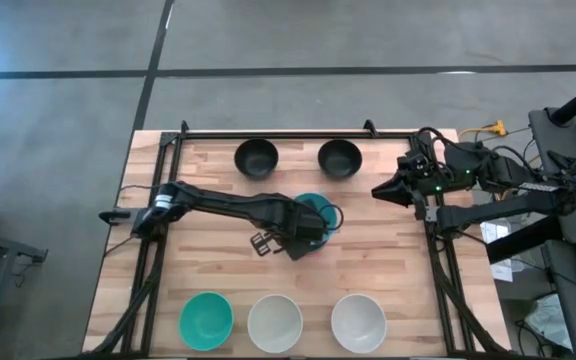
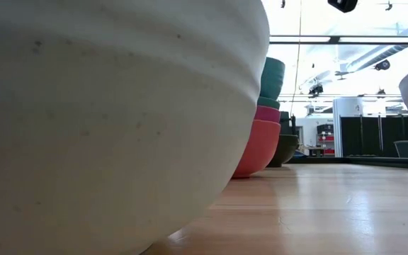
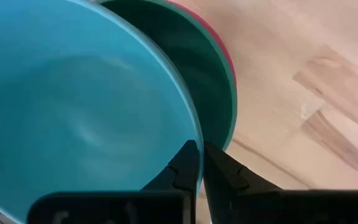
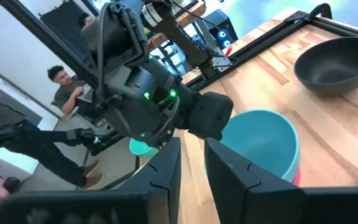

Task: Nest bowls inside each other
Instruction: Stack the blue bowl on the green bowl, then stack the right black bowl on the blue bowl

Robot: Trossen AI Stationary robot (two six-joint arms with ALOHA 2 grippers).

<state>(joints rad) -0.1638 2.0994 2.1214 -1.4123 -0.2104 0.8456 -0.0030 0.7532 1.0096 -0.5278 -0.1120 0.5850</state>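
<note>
My left gripper will release the blue bowl inside the teal-green bowl topping the stack point(image 1: 304, 228) point(image 3: 127, 98) in the middle of the table.
A blue bowl point(image 1: 315, 212) sits tilted at the table's middle, on top of a stack made of a teal-green bowl point(image 3: 213, 74), a magenta bowl point(image 2: 266, 113) and a red bowl point(image 2: 256, 145). My left gripper point(image 1: 303, 236) is at the blue bowl's near-left side and is shut on it. My right gripper point(image 1: 380, 190) hovers to the right of the stack, a narrow gap between its fingers, holding nothing. Two black bowls point(image 1: 256, 157) point(image 1: 339, 157) stand near the far edge. A teal-green bowl point(image 1: 205, 318) and two white bowls point(image 1: 274, 322) point(image 1: 358, 322) stand along the near edge. My left gripper pinches the blue bowl's rim point(image 3: 193, 134) on its near-left side, with one finger point(image 3: 182, 171) inside the bowl and the other point(image 3: 225, 177) outside. The fingers slant down from the table's left. The bowl is tilted, its lower part within the teal-green bowl; whether it rests there I cannot tell.
A black metal frame point(image 1: 268, 132) runs along the far and side edges of the wooden table. Bare wood lies between the stack and the near row of bowls. Beyond the table, people point(image 4: 67, 87) are in the room.
</note>
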